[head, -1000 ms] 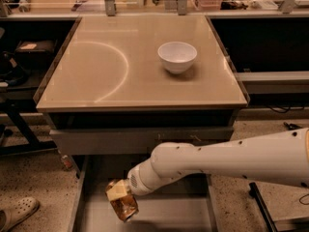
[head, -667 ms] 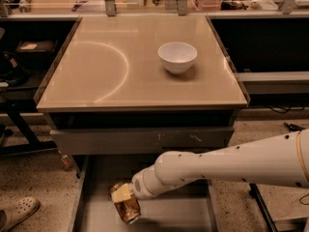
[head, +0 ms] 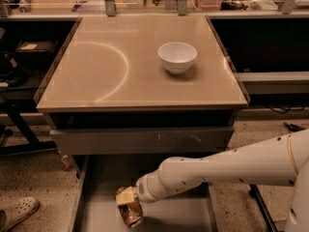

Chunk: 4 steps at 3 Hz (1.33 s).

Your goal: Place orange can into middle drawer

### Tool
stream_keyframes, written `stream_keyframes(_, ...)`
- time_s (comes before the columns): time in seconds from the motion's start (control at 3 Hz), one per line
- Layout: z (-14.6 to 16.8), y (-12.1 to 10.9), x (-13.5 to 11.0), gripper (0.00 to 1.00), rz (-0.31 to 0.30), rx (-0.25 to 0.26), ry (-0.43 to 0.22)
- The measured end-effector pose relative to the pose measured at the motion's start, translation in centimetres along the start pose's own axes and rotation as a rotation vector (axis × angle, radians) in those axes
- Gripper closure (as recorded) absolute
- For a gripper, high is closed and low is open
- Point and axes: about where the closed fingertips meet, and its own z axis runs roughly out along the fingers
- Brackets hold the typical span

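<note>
Next, the gripper releases the orange can on the open middle drawer's bottom (head: 132, 224), in the half nearer the shoe.
The orange can (head: 133, 214) is shiny and golden-orange, and it hangs tilted over the floor of the open middle drawer (head: 183, 217). My gripper (head: 126, 199) is at the end of the white arm that reaches in from the right, and it is shut on the can's upper part. A pale finger pad (head: 124, 195) presses on the can. The can is low over the left half of the drawer floor. I cannot tell whether it touches the floor.
A white bowl (head: 177, 56) stands on the tan tabletop (head: 111, 71) above. A closed grey drawer front with white scratch marks (head: 145, 140) overhangs the open drawer. A shoe (head: 17, 212) lies on the floor at the left. Shelving flanks the table.
The gripper has carried the can a little lower and to the right, deeper into the open drawer. The bowl has not moved.
</note>
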Motion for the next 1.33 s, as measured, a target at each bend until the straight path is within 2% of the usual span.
stream_keyframes(0.33,1.1,-0.8,0.4,1.0,0.025,-0.013,-0.006)
stream_keyframes(0.67,3.5,-3.0,1.1,1.0,0.084,0.023,-0.009)
stream_keyframes(1.0,5.9,-4.8,1.1,1.0,0.139,0.085,-0.024)
stream_keyframes(1.33,8.1,-6.5,0.9,1.0,0.195,0.125,-0.036)
